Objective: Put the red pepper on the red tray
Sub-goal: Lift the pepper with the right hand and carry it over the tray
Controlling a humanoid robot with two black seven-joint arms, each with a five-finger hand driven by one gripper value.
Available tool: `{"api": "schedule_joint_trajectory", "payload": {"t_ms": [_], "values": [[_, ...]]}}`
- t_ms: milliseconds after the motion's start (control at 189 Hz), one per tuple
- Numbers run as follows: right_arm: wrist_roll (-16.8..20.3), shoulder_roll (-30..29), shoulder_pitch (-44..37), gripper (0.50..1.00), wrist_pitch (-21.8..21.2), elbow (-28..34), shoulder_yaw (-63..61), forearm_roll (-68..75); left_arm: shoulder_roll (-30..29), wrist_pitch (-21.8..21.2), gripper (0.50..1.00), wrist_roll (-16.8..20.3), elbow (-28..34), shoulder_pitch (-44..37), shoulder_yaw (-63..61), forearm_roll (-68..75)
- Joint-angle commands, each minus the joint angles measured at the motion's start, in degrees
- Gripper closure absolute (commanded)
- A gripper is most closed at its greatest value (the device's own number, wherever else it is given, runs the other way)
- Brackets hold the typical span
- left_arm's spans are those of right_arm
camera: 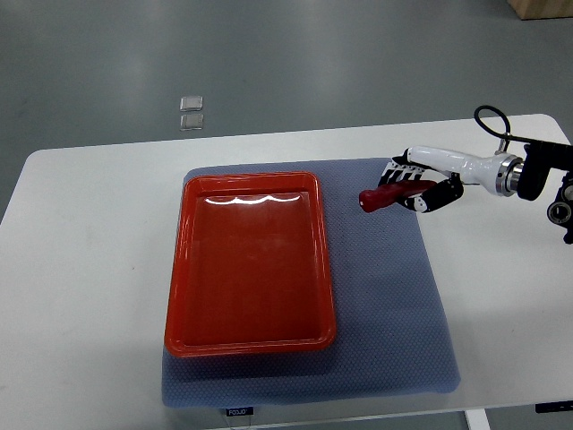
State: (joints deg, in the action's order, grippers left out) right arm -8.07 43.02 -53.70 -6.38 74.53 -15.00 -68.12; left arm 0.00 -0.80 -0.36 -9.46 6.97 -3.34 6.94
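The robot's right gripper should set the red pepper down near the middle of the empty red tray (240,268).
A long red pepper (387,194) is held in my right hand (421,186), whose fingers are curled around it above the blue-grey mat, to the right of the tray's far corner. The pepper's tip points left toward the tray. The red tray (251,260) lies on the left half of the mat and holds nothing. My right arm (528,175) comes in from the right edge. The left arm is out of view.
A blue-grey mat (394,313) covers the middle of the white table (89,269). Two small clear squares (191,112) lie on the grey floor beyond the table's far edge.
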Motion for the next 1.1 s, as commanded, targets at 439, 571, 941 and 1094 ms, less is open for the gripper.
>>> {"api": "schedule_joint_trajectory", "payload": {"t_ms": [439, 571, 941, 1094], "values": [[0.1, -15.0, -17.0, 1.0, -1.7, -5.8, 12.6, 5.0, 0.0, 0.1, 0.5, -0.1, -0.7, 0.2, -0.1, 0.1], [0.1, -24.2, -16.5, 1.0, -1.3, -11.5, 14.9, 5.0, 0.0, 0.1, 0.5, -0.1, -0.7, 0.2, -0.1, 0.1], [0.0, -38.2, -12.2, 1.0, -0.9, -21.2, 15.0, 4.7, 0.0, 0.1, 0.5, -0.1, -0.7, 0.2, 0.0, 0.1], [0.0, -40.3, -9.3, 1.0, -0.7, -22.9, 14.9, 4.5, 0.0, 0.1, 0.5, -0.1, -0.7, 0.2, 0.1, 0.1]]}}
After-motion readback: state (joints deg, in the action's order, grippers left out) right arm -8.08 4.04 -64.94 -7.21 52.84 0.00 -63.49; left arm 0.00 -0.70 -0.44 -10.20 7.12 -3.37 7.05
